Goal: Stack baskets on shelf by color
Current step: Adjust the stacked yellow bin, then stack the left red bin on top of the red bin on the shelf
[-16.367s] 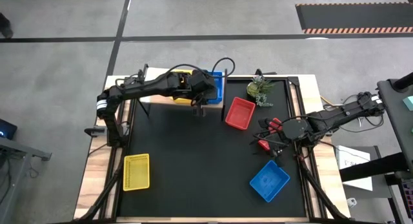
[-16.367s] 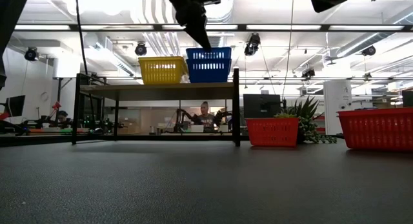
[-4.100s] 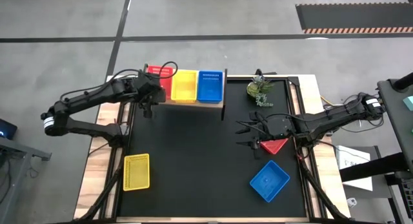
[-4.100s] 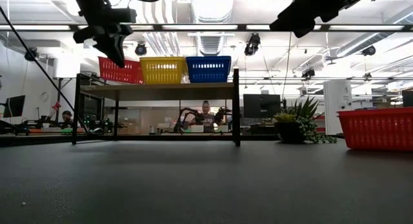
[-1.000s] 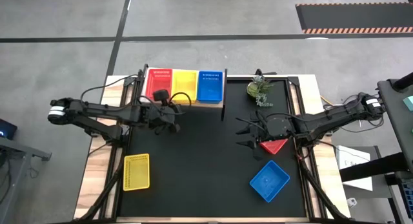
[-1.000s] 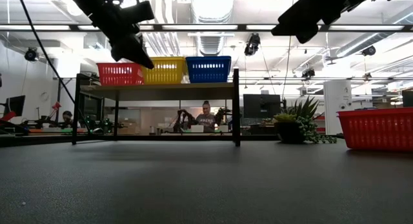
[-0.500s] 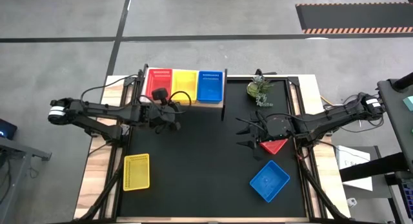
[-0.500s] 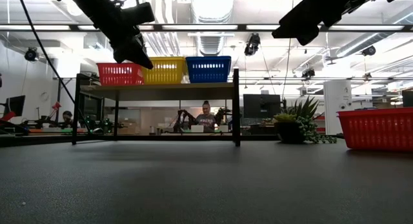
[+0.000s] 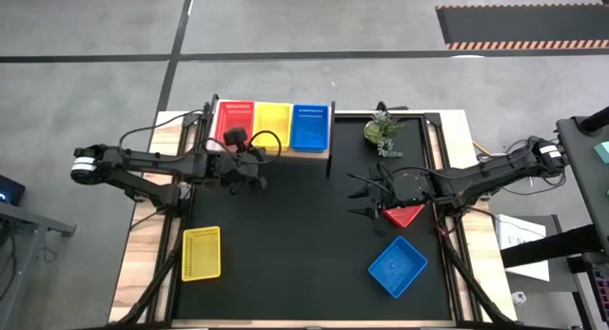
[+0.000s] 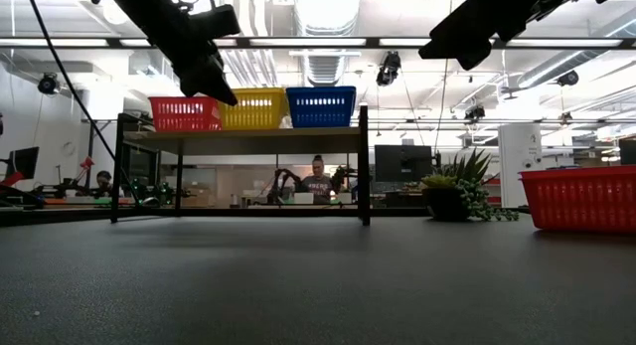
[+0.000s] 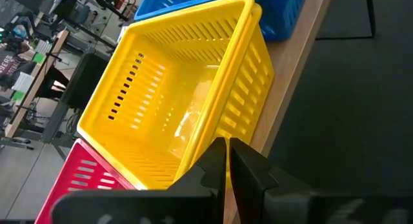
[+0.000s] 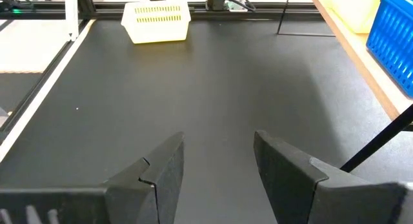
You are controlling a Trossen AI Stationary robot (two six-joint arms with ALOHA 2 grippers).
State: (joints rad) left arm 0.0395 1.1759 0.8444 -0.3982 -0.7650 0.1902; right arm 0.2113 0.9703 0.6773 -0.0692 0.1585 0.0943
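My right gripper needs to hold the red basket on the table next at its near rim (image 9: 393, 222), the one facing the loose blue basket.
The pale-wood shelf (image 9: 324, 151) at the table's far edge carries a red basket (image 9: 235, 124), a yellow basket (image 9: 271, 126) and a blue basket (image 9: 310, 127) side by side. My left gripper (image 9: 255, 162) hangs shut in the air just in front of the shelf, pointing at the yellow basket (image 11: 174, 101) and touching nothing. My right gripper (image 9: 360, 200) hovers open over the table's right half, empty (image 12: 216, 156). On the table lie another red basket (image 9: 404, 215) under the right arm, a blue basket (image 9: 397, 266) and a yellow basket (image 9: 201, 251).
A small potted plant (image 9: 383, 130) stands at the far right, next to the shelf. The black tabletop (image 9: 295, 244) is bare in the middle between the loose baskets. The shelf's thin black legs (image 10: 363, 166) stand on the table's far part.
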